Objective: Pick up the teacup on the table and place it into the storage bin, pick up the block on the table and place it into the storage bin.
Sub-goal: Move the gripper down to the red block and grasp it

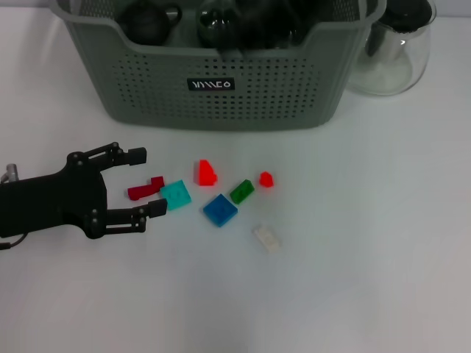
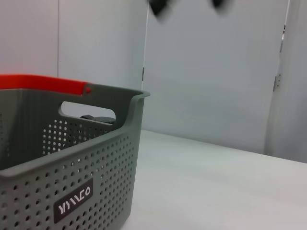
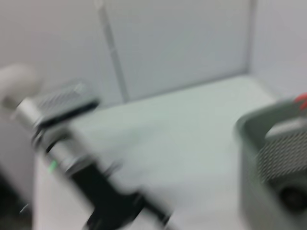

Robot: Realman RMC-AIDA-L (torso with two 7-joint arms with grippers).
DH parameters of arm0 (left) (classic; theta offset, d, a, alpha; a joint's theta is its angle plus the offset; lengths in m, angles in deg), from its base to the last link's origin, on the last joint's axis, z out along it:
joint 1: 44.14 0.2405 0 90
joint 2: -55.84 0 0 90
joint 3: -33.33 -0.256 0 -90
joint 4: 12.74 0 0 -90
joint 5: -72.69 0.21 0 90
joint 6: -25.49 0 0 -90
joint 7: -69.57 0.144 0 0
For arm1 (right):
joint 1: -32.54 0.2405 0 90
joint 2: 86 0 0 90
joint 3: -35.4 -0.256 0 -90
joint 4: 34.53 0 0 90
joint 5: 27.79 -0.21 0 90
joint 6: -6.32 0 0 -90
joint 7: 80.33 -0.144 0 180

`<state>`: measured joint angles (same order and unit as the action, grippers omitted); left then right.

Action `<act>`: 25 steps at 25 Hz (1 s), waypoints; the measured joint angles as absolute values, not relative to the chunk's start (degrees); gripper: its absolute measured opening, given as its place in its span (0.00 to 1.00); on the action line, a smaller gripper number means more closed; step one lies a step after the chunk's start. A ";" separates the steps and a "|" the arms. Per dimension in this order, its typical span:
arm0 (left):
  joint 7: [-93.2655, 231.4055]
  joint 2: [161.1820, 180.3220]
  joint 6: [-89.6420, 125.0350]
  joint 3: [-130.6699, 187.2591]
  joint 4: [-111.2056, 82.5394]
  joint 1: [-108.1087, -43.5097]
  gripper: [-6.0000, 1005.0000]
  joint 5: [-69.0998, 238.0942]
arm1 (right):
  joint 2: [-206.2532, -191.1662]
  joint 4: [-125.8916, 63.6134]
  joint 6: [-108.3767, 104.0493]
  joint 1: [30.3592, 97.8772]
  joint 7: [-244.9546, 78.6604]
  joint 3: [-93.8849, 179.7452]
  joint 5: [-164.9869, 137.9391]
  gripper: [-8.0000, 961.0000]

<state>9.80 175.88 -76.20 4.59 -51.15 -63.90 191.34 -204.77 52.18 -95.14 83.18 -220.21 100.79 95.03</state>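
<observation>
The small red block (image 1: 266,179) beside the green block is next, and my right gripper needs to go there and close on it.
My left gripper (image 1: 149,182) is open, low over the table at the left. A dark red block (image 1: 145,189) lies between its fingertips and a teal block (image 1: 176,195) sits just past them. Further right lie an orange-red block (image 1: 205,172), a green one (image 1: 241,191), a small red one (image 1: 266,179), a blue one (image 1: 220,209) and a white one (image 1: 267,238). The grey-green storage bin (image 1: 221,95) stands behind them and also shows in the left wrist view (image 2: 72,167). Dark glossy vessels (image 1: 151,22) lie inside it; I cannot tell which is the teacup. My right gripper is a dark blur over the bin.
A clear glass pitcher (image 1: 390,51) stands right of the bin. In the left wrist view a red strip (image 2: 43,84) runs along the bin's far rim. The right wrist view shows the bin's corner (image 3: 273,153) and a blurred silver-and-black arm (image 3: 72,143) over the white table.
</observation>
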 joint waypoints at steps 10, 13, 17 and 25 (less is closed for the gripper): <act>9.65 175.81 -76.20 4.59 -51.17 -64.02 0.88 191.33 | -205.99 31.83 -97.96 82.75 -212.22 106.59 106.99 0.77; 9.63 175.83 -76.20 4.60 -51.15 -64.09 0.88 191.33 | -206.16 21.95 -89.62 85.29 -210.97 110.20 110.02 0.77; 9.60 175.88 -76.19 4.59 -51.15 -64.12 0.88 191.33 | -206.27 12.69 -80.45 88.42 -209.65 114.85 111.09 0.77; 9.27 176.04 -76.09 4.59 -51.15 -64.26 0.88 191.34 | -206.89 7.68 -68.35 89.73 -209.93 122.30 110.03 0.76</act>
